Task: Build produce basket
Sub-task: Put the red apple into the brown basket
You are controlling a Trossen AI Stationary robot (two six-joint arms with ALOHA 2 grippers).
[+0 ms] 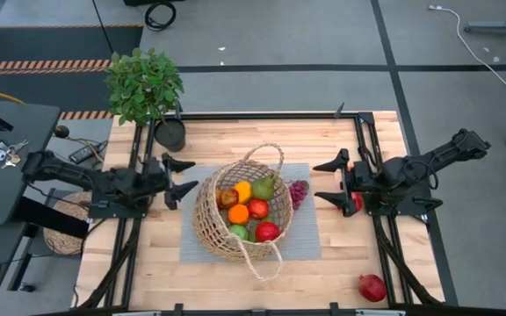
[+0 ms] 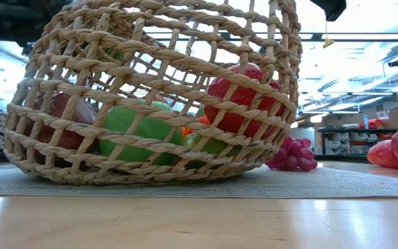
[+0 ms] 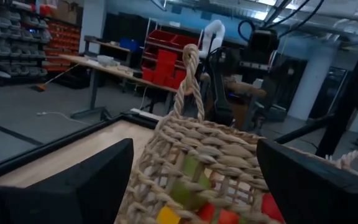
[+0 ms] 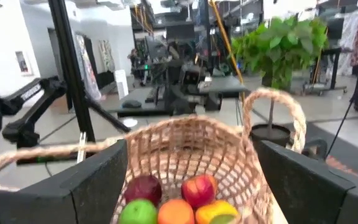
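Note:
My right gripper should next move to the red fruit that is partly under my right arm and close around the red fruit's sides (image 1: pixel 357 201).
The tan woven basket (image 1: pixel 238 213) stands on a grey mat, with loop handles at its far and near rims. It holds an orange (image 1: pixel 238 213), red apples (image 1: pixel 267 231), a green apple (image 1: pixel 239 233), a yellow pepper (image 1: pixel 243 190) and a green pear (image 1: pixel 263 186). Purple grapes (image 1: pixel 298 192) lie on the mat beside its right wall. A red pomegranate (image 1: pixel 372 287) sits near the table's right near corner. My left gripper (image 1: pixel 181 178) hovers open just left of the basket. My right gripper (image 1: pixel 329 180) hovers open to the right of the grapes.
A leafy potted plant (image 1: pixel 145 85) stands at the table's far left corner. A red fruit (image 1: pixel 357 200) shows partly under my right arm. A smaller wicker object (image 1: pixel 64 230) lies off the table's left edge. Bare wood shows along the near edge.

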